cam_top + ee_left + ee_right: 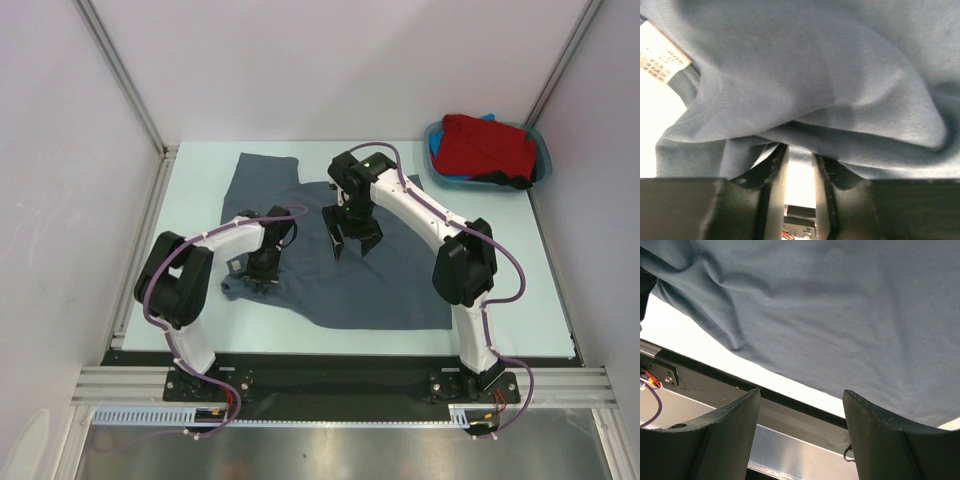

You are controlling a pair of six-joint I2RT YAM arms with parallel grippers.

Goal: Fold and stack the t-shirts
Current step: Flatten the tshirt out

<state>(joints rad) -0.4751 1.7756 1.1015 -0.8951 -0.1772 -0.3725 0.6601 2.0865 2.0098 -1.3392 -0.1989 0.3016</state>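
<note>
The near sleeve of the grey t-shirt is bunched up, so before folding, my left gripper next takes the sleeve's loose end (262,298) and pulls it out toward the front rail.
A dark slate-grey t-shirt (400,280) lies spread over the middle of the table, one sleeve toward the far left. My left gripper (258,275) is low at the shirt's left edge, shut on a bunched fold of it. In the left wrist view the grey cloth (815,75) drapes over the nearly closed fingers (780,165), with a white label (660,55) at the upper left. My right gripper (352,240) hovers open and empty over the shirt's middle; its wrist view shows grey cloth (840,305) beyond the wide-apart fingers (735,415). A red t-shirt (490,148) lies bunched in the tub.
The teal tub (440,168) stands at the far right corner, with bits of blue and black cloth under the red shirt. The pale table (200,190) is walled on three sides. The black front rail (340,385) carries both arm bases.
</note>
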